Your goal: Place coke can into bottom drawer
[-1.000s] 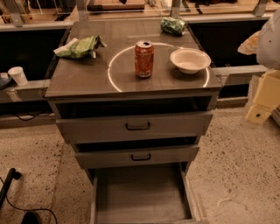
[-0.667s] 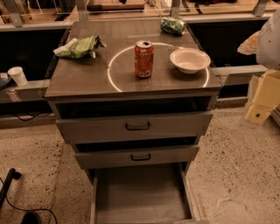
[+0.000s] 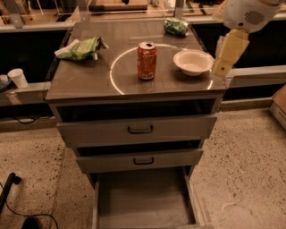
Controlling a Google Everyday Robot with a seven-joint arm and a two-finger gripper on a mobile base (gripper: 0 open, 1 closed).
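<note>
The robot's gripper needs to next move to the middle of the coke can [image 3: 146,61] that stands beside the white bowl and close there.
The coke can [image 3: 147,61], red-orange with a silver top, stands upright near the middle of the cabinet top [image 3: 89,76]. The bottom drawer [image 3: 145,201] is pulled out at the lower centre, and its flat grey floor shows nothing in it. My gripper [image 3: 225,62] hangs from the white arm [image 3: 246,13] at the upper right. It is just right of the white bowl [image 3: 193,61] and about a bowl's width to the right of the can, touching neither.
A green chip bag [image 3: 82,48] lies at the top's left, and another green bag [image 3: 176,27] at the back right. The two upper drawers [image 3: 138,129] are slightly open. A white cup [image 3: 18,78] stands on a ledge at the left. A cable [image 3: 13,188] lies on the floor.
My arm and gripper have moved left and up from the right edge, closer to the bowl. The can, bowl and drawers have not moved.
</note>
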